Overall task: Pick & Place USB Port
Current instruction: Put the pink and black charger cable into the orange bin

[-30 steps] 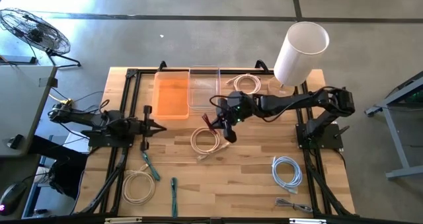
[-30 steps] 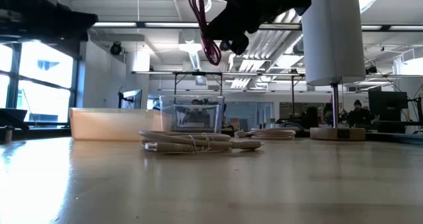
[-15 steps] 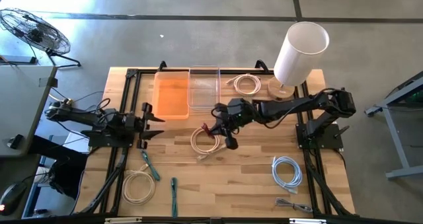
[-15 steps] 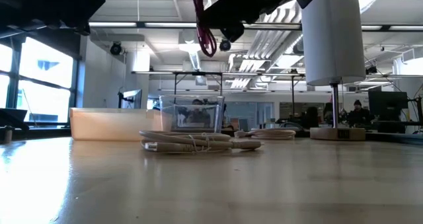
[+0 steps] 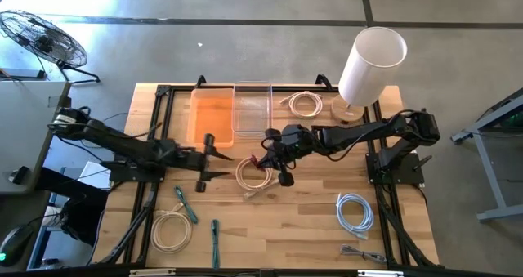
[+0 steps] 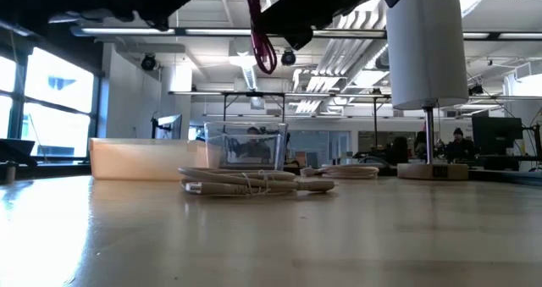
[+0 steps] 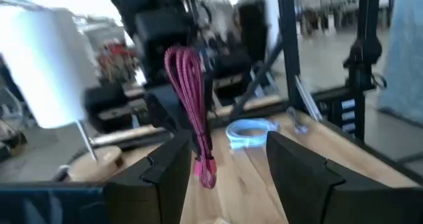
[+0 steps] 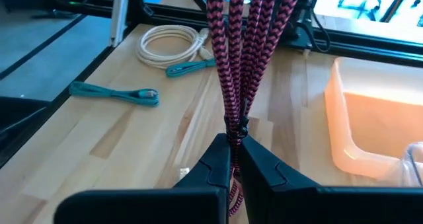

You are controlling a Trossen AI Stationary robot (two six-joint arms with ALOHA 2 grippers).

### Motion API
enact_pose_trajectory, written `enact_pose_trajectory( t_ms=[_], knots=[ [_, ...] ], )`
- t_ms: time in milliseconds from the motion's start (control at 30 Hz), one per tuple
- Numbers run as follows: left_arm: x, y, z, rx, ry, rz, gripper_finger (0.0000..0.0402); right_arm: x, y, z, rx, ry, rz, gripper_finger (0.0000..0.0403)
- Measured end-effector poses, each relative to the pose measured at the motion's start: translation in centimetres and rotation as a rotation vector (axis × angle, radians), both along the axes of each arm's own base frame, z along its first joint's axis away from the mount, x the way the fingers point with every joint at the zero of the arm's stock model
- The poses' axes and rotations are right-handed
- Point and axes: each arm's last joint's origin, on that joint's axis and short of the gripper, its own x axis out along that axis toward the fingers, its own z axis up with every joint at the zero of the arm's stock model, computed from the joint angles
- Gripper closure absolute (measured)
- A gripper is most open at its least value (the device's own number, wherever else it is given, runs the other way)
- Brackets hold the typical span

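Observation:
The middle of the bundled strands [image 5: 255,159] [image 7: 197,123] of the dark-red USB cable, just above the cable's pink band, will be gripped by my left gripper.
The USB cable is a bundle of dark-red braided loops [image 8: 239,49]. It hangs high above the table in the low view [image 6: 259,33], with my right gripper [image 8: 234,159] shut on it, near the table's middle [image 5: 278,158]. In the high view the cable [image 5: 258,156] is over a white coiled cable [image 5: 255,176]. My left gripper [image 5: 222,164] stands open just left of it, fingers pointing toward the red cable [image 7: 193,112], with a gap between them. An orange bin [image 5: 212,118] and a clear bin [image 5: 252,109] stand at the far edge. My right gripper pinches several strands of the red cable together [image 8: 235,125] between its two fingers. The fingers come from the table's right side. The loops run out beyond the fingertips and hang below them [image 6: 264,54], clear of the table and of the white coil.
A white lamp [image 5: 372,60] stands at the far right, with a white cable [image 5: 304,104] beside it. Two teal cables [image 5: 186,205] [image 5: 215,243] and a cream coil [image 5: 170,228] lie near left. A pale-blue coil [image 5: 355,210] and a grey cable [image 5: 364,253] lie near right.
My left gripper has gone toward the table's right, toward the red cable, and has opened. My right gripper has stayed shut on the cable, shifted slightly toward the near edge and raised the loops a little.

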Motion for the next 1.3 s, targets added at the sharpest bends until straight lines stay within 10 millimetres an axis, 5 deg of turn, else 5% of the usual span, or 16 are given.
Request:
enact_pose_trajectory(
  t_ms=[167, 367, 633, 1300],
  knots=[
    [3.4, -1.0, 1.2, 0.029, 0.077, -0.072, 0.0208, -0.1, 1.2, 0.0, -0.018, -0.002, 0.044, 0.0396],
    [5.1, -1.3, 2.3, 0.051, 0.134, -0.063, 0.0208, -0.3, 2.7, 0.0, -0.031, -0.002, 0.092, 0.0394],
    [5.6, -1.4, 2.5, 0.051, 0.143, -0.037, 0.0208, -0.5, 3.9, 0.0, -0.042, -0.003, 0.115, 0.0393],
    [6.3, -1.6, 2.0, 0.025, 0.15, -0.049, 0.0208, -0.4, 3.5, 0.0, -0.063, -0.009, 0.072, 0.0392]
  ],
)
